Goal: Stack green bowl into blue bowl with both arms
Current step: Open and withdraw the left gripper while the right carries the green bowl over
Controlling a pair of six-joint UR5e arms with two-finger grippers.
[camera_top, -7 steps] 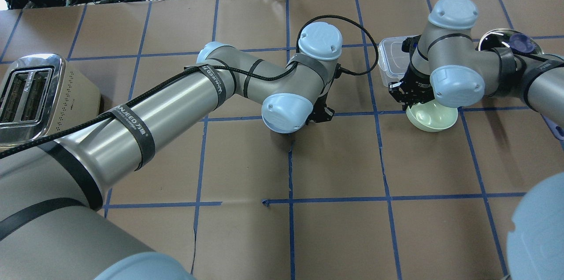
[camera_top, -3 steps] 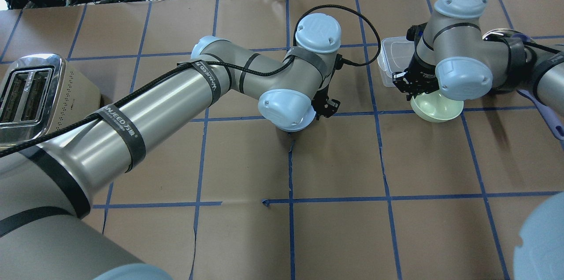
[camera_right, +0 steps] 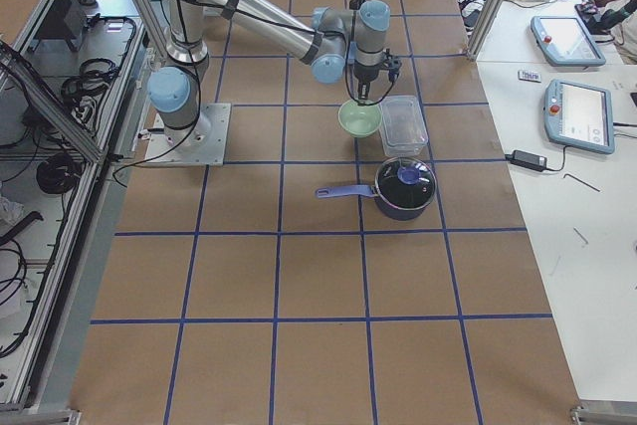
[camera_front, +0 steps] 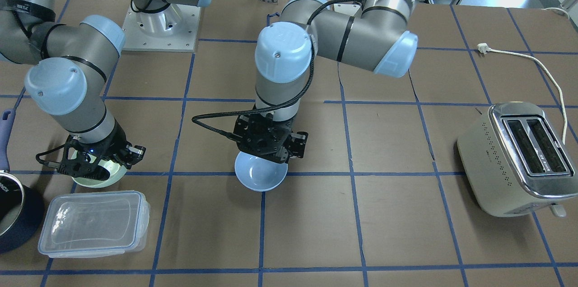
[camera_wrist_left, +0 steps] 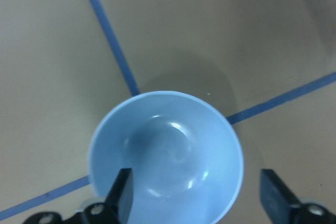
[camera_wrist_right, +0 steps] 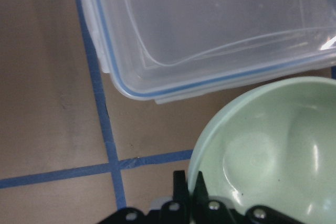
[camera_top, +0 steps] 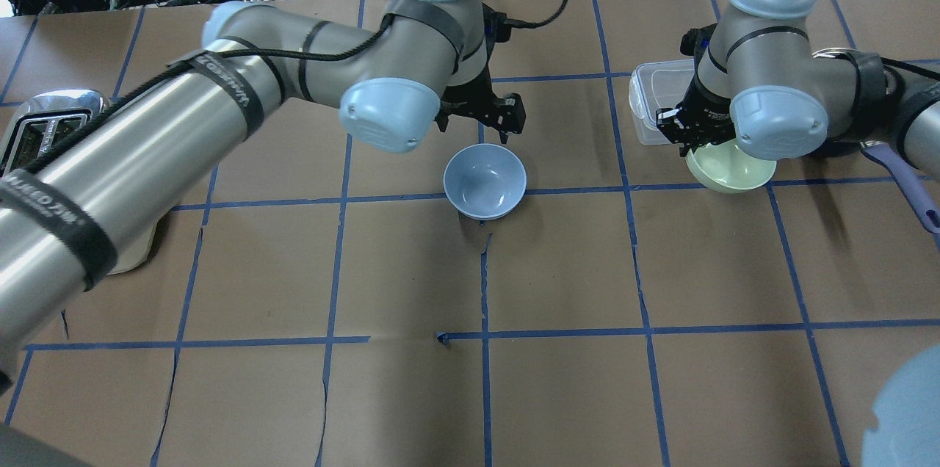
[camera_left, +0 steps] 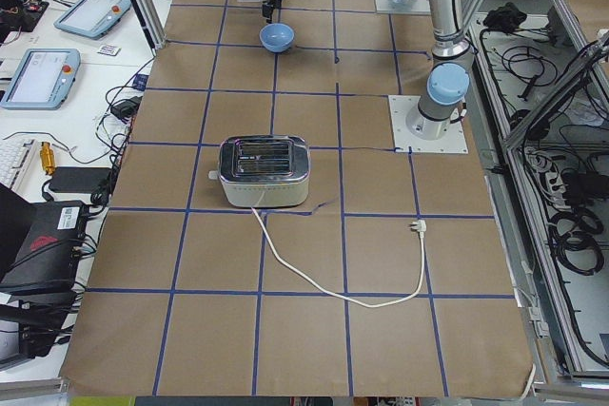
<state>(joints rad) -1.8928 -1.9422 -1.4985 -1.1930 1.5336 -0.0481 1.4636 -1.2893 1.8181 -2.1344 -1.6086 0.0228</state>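
Next, I release the green bowl with my right gripper inside the blue bowl [camera_front: 261, 173] where the blue tape lines meet.
The blue bowl [camera_top: 485, 180] stands upright on the table near its middle, and also shows in the front view [camera_front: 262, 178] and the left wrist view [camera_wrist_left: 168, 156]. My left gripper [camera_top: 481, 118] hovers above its far side, open and empty [camera_wrist_left: 195, 182], with one finger over the bowl's inside and the other outside the rim. My right gripper [camera_top: 694, 136] is shut on the near-left rim of the green bowl [camera_top: 734, 169], seen in the right wrist view [camera_wrist_right: 262, 156]. The green bowl seems to be just off the table, next to the clear container.
A clear rectangular container [camera_top: 653, 96] lies right beside the green bowl. A navy saucepan [camera_right: 405, 186] with a long handle stands at the right end. A toaster [camera_front: 519, 158] with its loose cord [camera_front: 542, 59] is at the left end.
My left arm has swung up and toward the far side, uncovering the blue bowl. My right gripper has carried the green bowl slightly farther away, still gripping its rim.
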